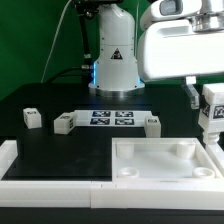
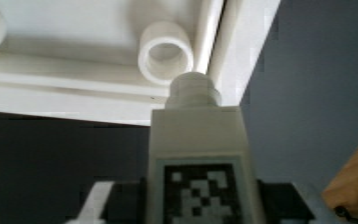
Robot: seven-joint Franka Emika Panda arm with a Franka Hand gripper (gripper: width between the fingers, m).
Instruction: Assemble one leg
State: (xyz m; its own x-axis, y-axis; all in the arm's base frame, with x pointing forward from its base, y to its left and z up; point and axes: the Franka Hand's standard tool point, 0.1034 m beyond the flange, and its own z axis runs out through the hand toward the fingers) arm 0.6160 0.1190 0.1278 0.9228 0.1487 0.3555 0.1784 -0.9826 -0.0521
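Observation:
Next, my gripper lets go of the leg while it is upright in the panel's round front corner socket point(image 1: 204, 172) point(image 2: 167, 60), by its thick tagged end, well above its narrow tip.
My gripper point(image 1: 208, 112) is at the exterior view's right, shut on one leg point(image 1: 212, 106), a small white post with a black-and-white tag. It holds the leg above the front right corner of the big white panel point(image 1: 150, 172). In the wrist view the gripper point(image 2: 197, 208) clamps the leg point(image 2: 197, 135) from both sides. The leg's narrow tip points at a round corner socket point(image 2: 163, 52) of the panel point(image 2: 78, 75) and is still above it. Three more legs lie on the table: one point(image 1: 32, 118), one point(image 1: 65, 124) and one point(image 1: 152, 123).
The marker board point(image 1: 112, 118) lies between the loose legs, in front of the robot base point(image 1: 113, 60). A raised white frame point(image 1: 45, 172) borders the table's front and the exterior view's left, next to the panel.

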